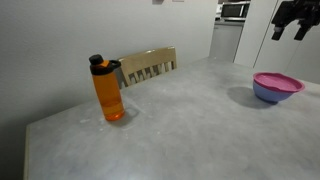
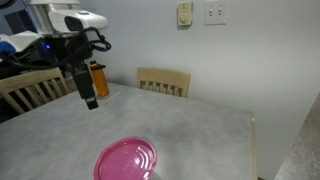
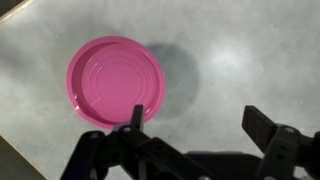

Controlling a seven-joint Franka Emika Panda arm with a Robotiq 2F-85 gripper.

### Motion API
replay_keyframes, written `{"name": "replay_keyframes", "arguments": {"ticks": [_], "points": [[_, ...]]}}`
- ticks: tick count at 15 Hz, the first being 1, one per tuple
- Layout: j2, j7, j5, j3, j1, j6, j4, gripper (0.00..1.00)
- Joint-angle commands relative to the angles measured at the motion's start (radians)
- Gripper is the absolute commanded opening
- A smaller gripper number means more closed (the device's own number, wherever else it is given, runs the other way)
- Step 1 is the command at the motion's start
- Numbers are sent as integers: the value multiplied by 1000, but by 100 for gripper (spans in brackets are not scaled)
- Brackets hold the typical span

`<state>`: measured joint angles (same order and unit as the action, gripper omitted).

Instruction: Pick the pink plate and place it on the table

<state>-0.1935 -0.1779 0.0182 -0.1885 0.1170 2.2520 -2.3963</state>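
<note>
Next, my gripper should go to the pink plate's rim (image 1: 255,77) (image 3: 161,100) on the side toward the orange bottle and close there.
The pink plate (image 3: 115,82) lies on top of the blue-lavender bowl (image 1: 270,95), which stands on the light grey table (image 1: 180,130). In an exterior view the plate (image 2: 127,160) sits near the table's front edge. My gripper (image 3: 198,118) is open and empty. It hangs high above the table, with the plate below it, left of centre in the wrist view. In one exterior view the gripper (image 2: 89,95) is well above the tabletop, and only its fingers show at the top right corner (image 1: 290,28).
An orange bottle with a black lid (image 1: 107,88) stands on the table near a wooden slatted chair (image 1: 148,66). The same chair shows at the far table edge (image 2: 163,81). Another wooden chair (image 2: 25,90) stands beside the table.
</note>
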Motion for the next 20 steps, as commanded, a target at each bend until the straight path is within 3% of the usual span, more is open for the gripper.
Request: {"name": "replay_keyframes", "arguments": {"ticks": [1,4,9,15,20], "points": [[103,106,129,-19,13,33,7,100],[144,210,217,-28,19,10,20,100],[121,185,203,-13,21,17,6,100],[198,161,-41,-4,28,36,13,100],[291,192,-146,-14,35,135,14,100]]}}
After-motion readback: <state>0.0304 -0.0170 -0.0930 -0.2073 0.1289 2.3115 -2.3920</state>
